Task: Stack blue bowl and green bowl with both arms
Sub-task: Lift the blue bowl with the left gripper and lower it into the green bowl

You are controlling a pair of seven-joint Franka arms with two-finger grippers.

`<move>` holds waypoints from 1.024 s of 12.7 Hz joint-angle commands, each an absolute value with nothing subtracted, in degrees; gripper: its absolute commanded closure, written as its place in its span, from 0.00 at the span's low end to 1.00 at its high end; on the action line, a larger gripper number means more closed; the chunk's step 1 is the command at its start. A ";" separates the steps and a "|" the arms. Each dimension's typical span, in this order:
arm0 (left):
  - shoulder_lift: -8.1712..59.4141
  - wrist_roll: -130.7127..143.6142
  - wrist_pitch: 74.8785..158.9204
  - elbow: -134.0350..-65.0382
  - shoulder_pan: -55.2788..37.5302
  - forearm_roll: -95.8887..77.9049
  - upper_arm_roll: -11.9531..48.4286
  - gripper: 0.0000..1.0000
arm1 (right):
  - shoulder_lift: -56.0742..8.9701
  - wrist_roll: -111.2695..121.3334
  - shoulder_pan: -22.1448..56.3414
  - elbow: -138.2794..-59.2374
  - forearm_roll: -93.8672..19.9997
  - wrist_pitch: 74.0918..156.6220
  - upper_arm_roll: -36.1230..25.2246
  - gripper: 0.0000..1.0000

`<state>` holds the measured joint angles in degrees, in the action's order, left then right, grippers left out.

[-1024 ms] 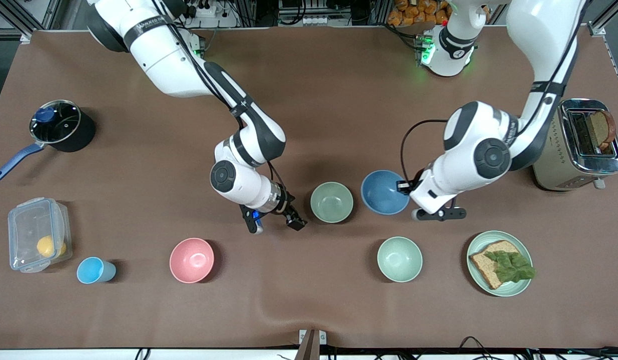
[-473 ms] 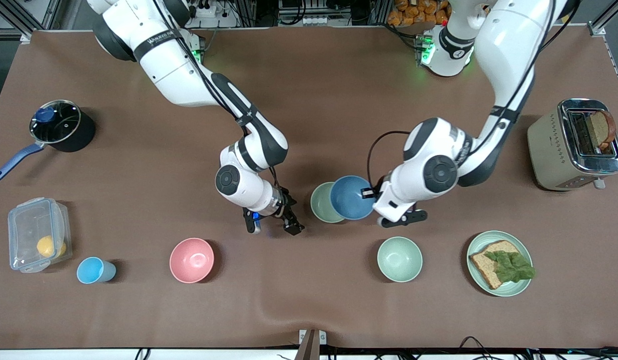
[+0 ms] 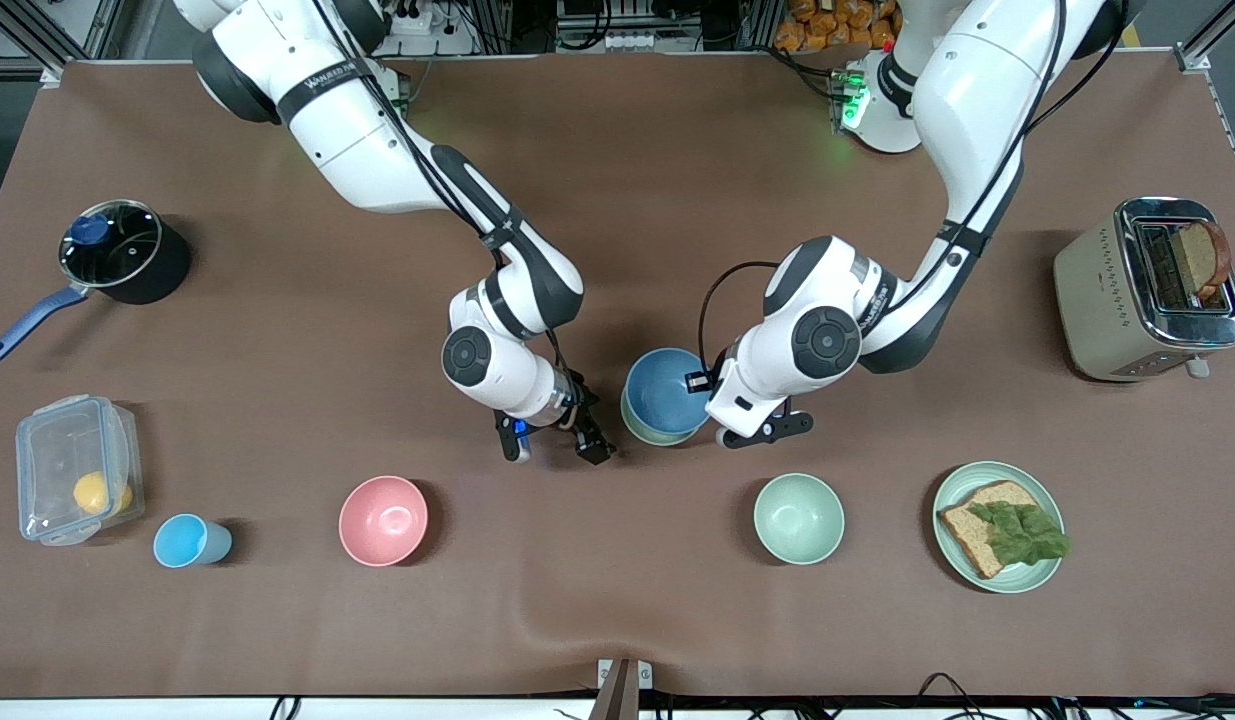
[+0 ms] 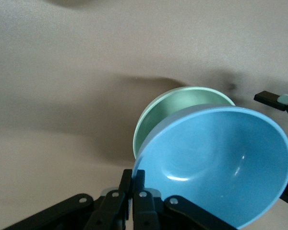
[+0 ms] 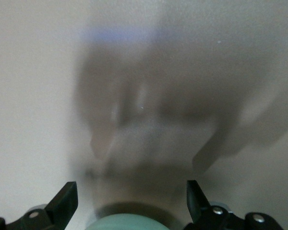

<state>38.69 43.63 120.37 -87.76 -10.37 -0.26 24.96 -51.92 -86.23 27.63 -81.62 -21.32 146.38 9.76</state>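
I should let go of the blue bowl with my left gripper inside the sage-green bowl [image 3: 663,403] [image 4: 188,139], next to my right gripper.
My left gripper [image 3: 703,384] is shut on the rim of the blue bowl [image 3: 665,393] and holds it tilted over the sage-green bowl [image 3: 645,436], which shows only as a crescent under it. In the left wrist view the fingers [image 4: 133,178] pinch the blue bowl [image 4: 221,163] at its rim, with the green bowl [image 4: 175,103] below it on the table. My right gripper [image 3: 555,448] is open and empty, low beside the green bowl toward the right arm's end. The right wrist view shows its gripper [image 5: 130,189] with the green bowl's rim [image 5: 129,223] between the fingers.
Nearer the front camera stand a pale mint bowl [image 3: 799,517], a pink bowl [image 3: 383,520], a light-blue cup [image 3: 191,540] and a green plate [image 3: 952,485] with bread. A plastic box [image 3: 75,468] and a pot [image 3: 122,250] are at the right arm's end, a toaster [image 3: 1147,290] at the left arm's.
My left arm carried the blue bowl from beside the green bowl to over it. My right gripper shifted slightly toward the green bowl.
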 commanded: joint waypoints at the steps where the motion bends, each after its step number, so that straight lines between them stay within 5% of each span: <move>1: 40.34 44.56 120.94 -86.31 -11.42 0.00 24.35 1.00 | -53.00 -87.88 28.21 -80.07 -22.14 147.56 9.67 0.00; 13: 43.59 44.38 124.19 -86.31 -11.87 0.53 23.56 1.00 | -53.17 -97.12 28.39 -79.63 -22.59 150.03 9.76 0.00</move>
